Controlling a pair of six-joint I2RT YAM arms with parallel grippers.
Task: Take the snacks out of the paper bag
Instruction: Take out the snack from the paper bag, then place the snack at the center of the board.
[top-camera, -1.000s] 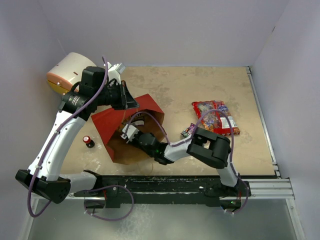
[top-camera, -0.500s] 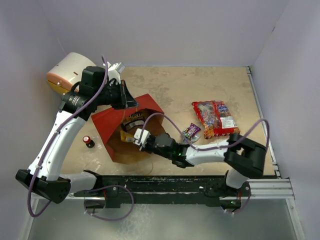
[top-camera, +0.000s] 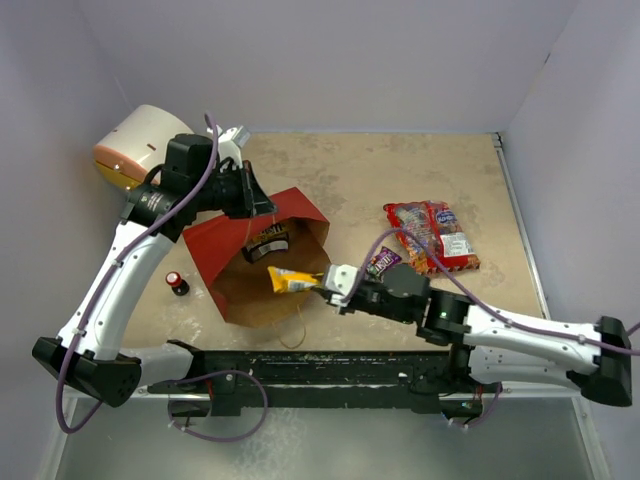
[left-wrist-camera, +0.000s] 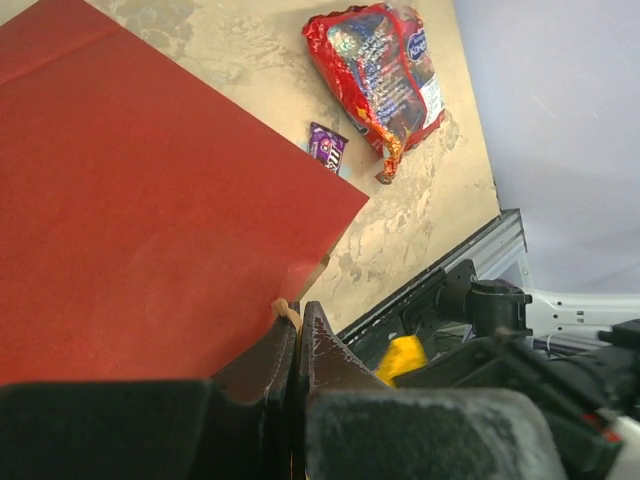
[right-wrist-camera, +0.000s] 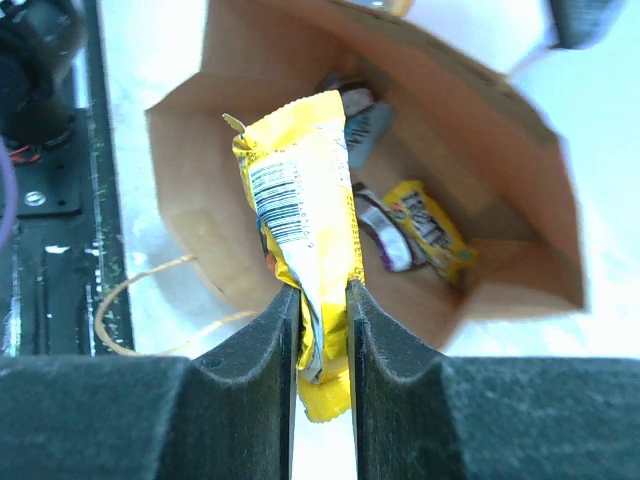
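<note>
The robot's right gripper will let go of the yellow candy packet against the near side of the small purple packet (top-camera: 400, 283). The yellow packet now hangs at the bag's mouth.
The paper bag (top-camera: 215, 250), red outside and brown inside, lies on its side with its mouth toward the right. My left gripper (top-camera: 250, 205) is shut on the bag's upper edge (left-wrist-camera: 288, 312), holding the mouth up. My right gripper (top-camera: 328, 288) is shut on a yellow candy packet (top-camera: 290, 279) (right-wrist-camera: 300, 210), which hangs just at the bag's mouth. More snacks lie inside the bag: a dark wrapper (top-camera: 268, 243), a yellow packet (right-wrist-camera: 430, 228) and a purple-dark wrapper (right-wrist-camera: 380, 230). A large red-and-clear bag (top-camera: 432, 235) and a small purple packet (top-camera: 381, 263) lie on the table to the right.
A white drum with an orange end (top-camera: 135, 145) stands at the back left. A small dark bottle with a red cap (top-camera: 177, 283) sits left of the bag. The bag's string handle (top-camera: 293, 335) trails toward the black rail (top-camera: 350, 370) at the near edge.
My right gripper has pulled back out of the bag toward the right, bringing the yellow packet to the mouth. The left arm and the bag have stayed put.
</note>
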